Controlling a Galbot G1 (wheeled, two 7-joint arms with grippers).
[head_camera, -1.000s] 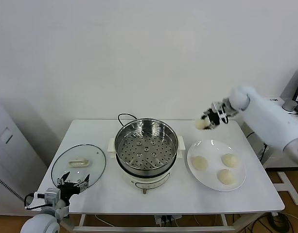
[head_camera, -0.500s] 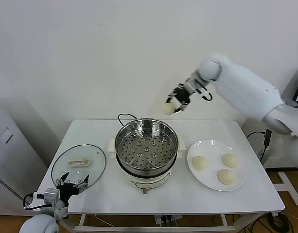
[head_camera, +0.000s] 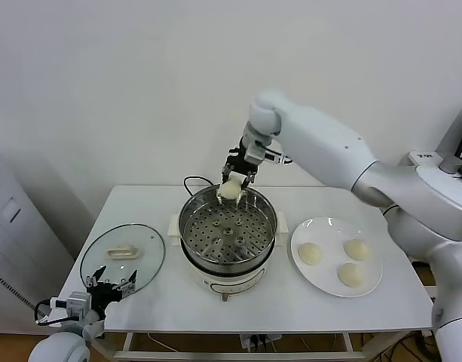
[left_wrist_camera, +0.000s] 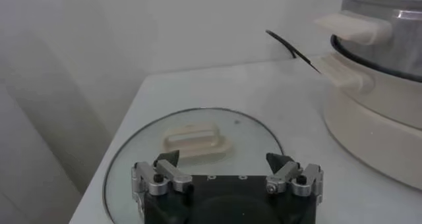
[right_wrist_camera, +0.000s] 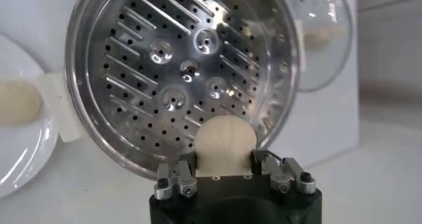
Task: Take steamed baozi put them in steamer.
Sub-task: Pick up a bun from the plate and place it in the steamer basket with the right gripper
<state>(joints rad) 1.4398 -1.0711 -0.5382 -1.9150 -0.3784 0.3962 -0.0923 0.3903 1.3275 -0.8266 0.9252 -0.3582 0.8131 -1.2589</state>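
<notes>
Next, my right gripper sets the baozi down on the perforated tray (head_camera: 227,209) (right_wrist_camera: 202,121), between the tray's center and the far side of the steamer. The baozi is now just above the far rim.
My right gripper (head_camera: 232,181) is shut on a cream-white baozi (head_camera: 229,189) and holds it just above the far rim of the steamer (head_camera: 227,256), a shiny steel pot with a perforated tray on a cream base. In the right wrist view the baozi (right_wrist_camera: 225,144) sits between the fingers, over the tray's edge (right_wrist_camera: 132,74). Three more baozi (head_camera: 310,253) (head_camera: 356,249) (head_camera: 351,274) lie on the white plate (head_camera: 332,226) right of the steamer. My left gripper (head_camera: 114,281) is open and parked at the table's front left corner, over the glass lid (left_wrist_camera: 198,136).
The round glass lid (head_camera: 121,256) with a cream handle lies flat left of the steamer. A black power cord (head_camera: 191,181) runs behind the pot. The steamer's side handles (left_wrist_camera: 349,26) stick out to either side, toward the lid and the plate. The table's front edge is close to the left gripper.
My right arm swung left from above the plate's far side to over the steamer's far rim, carrying the baozi slightly higher. The left arm has not moved.
</notes>
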